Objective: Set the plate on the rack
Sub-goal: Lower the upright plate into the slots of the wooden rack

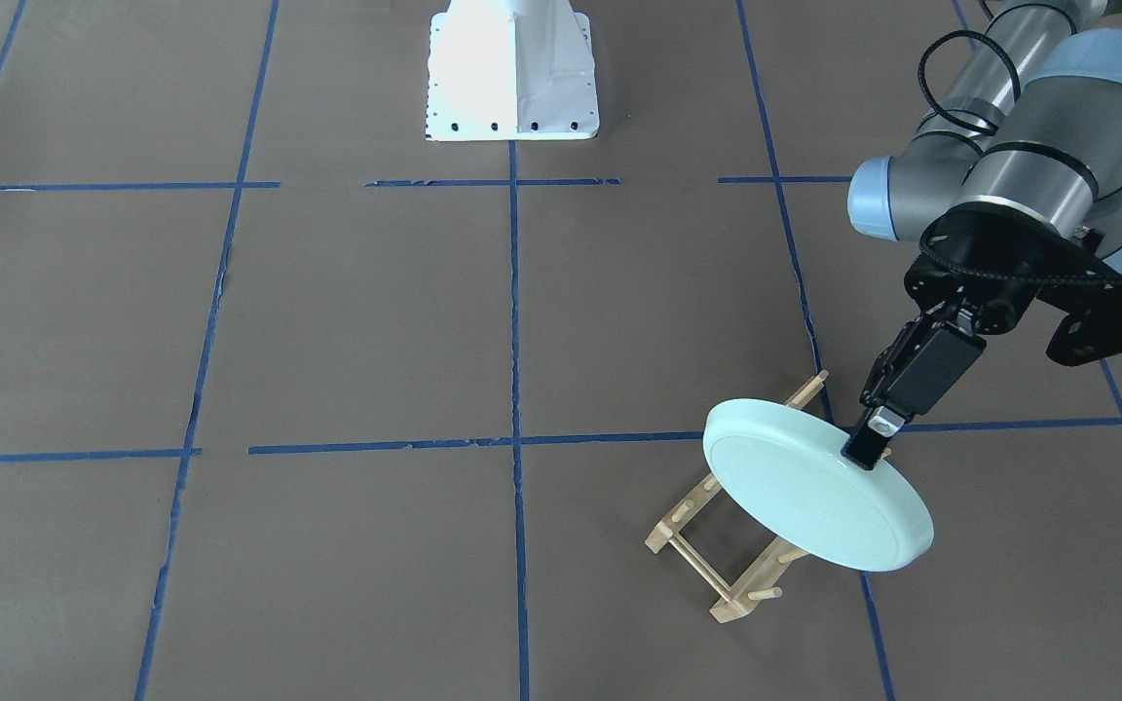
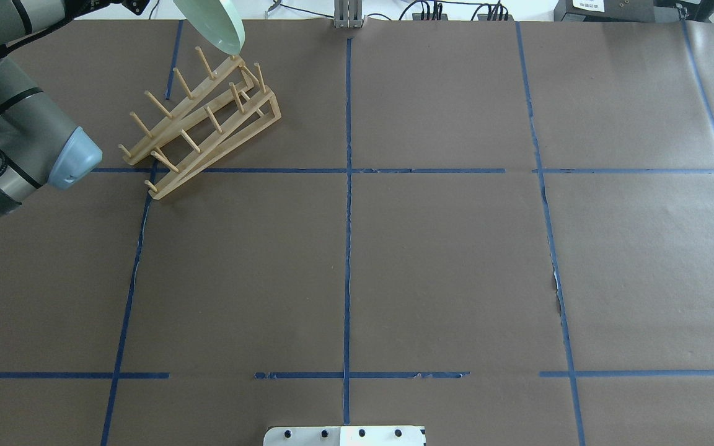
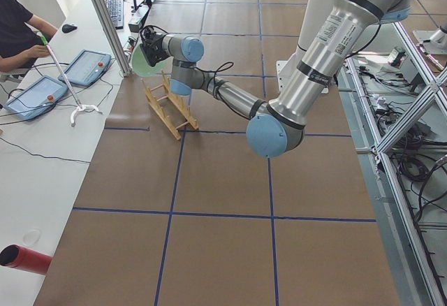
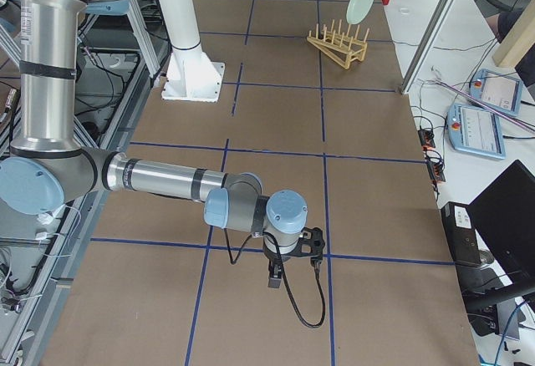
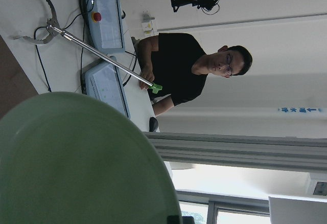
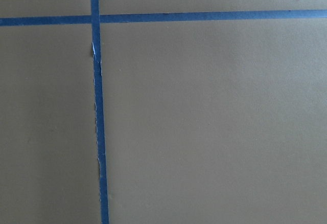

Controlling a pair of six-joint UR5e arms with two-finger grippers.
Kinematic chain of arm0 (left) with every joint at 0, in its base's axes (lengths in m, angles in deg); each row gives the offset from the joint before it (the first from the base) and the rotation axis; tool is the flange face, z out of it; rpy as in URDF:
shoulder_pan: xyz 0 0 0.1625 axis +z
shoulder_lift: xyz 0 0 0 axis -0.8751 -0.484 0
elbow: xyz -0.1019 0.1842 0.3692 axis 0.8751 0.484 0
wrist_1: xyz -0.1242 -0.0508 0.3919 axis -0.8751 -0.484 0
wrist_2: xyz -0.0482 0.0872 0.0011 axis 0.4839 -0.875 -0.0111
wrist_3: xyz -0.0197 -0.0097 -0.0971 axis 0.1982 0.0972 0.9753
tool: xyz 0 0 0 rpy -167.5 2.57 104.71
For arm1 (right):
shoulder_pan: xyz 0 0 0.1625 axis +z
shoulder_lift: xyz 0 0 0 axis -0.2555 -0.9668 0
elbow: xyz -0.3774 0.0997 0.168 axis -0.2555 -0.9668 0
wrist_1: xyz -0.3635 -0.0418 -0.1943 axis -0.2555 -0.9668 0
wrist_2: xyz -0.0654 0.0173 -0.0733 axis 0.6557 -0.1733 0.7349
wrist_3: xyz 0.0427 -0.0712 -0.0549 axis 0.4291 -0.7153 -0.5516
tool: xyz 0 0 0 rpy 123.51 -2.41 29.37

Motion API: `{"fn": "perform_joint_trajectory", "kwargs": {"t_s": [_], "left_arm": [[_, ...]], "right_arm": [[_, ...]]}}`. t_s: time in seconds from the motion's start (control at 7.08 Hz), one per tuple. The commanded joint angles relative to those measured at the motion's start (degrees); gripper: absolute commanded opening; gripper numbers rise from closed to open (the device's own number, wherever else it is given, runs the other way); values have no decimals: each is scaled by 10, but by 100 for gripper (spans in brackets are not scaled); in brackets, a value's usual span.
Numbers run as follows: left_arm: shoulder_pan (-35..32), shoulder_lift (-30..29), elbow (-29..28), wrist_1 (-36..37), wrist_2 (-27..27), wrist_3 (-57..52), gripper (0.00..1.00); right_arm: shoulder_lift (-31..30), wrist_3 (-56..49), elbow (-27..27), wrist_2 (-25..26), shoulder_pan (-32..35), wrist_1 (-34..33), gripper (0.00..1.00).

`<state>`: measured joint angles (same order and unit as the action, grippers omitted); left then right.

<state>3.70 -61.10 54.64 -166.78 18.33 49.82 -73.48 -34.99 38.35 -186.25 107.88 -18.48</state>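
My left gripper needs to release the plate between the wooden rack's end pegs (image 1: 745,533), farthest from the robot base. The plate now hangs tilted over the rack.
The pale mint-green plate (image 1: 814,487) hangs tilted in the air over the wooden rack (image 1: 717,555), which stands on the brown table. My left gripper (image 1: 868,450) is shut on the plate's rim from above. In the overhead view only the plate's lower edge (image 2: 214,25) shows, above the rack's far end (image 2: 202,124). The plate fills the lower left of the left wrist view (image 5: 76,162). My right gripper (image 4: 274,278) shows only in the exterior right view, low over bare table far from the rack. I cannot tell whether it is open or shut.
The white robot base (image 1: 512,73) stands at the table's robot side. Blue tape lines cross the brown table. An operator (image 5: 194,70) sits beyond the table's far edge, next to teach pendants (image 3: 84,65). A red cylinder (image 3: 24,258) stands upright on the side bench.
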Motion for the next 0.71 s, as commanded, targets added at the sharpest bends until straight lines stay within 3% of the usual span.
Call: {"fn": "perform_joint_trajectory", "kwargs": {"t_s": [0.0, 0.57], "left_arm": [[17, -3, -33, -27, -33, 0, 0], [31, -2, -49, -41, -33, -25, 0]], "right_arm": [[0, 0, 0, 0, 0, 0, 100], [0, 0, 0, 0, 0, 0, 100]]}}
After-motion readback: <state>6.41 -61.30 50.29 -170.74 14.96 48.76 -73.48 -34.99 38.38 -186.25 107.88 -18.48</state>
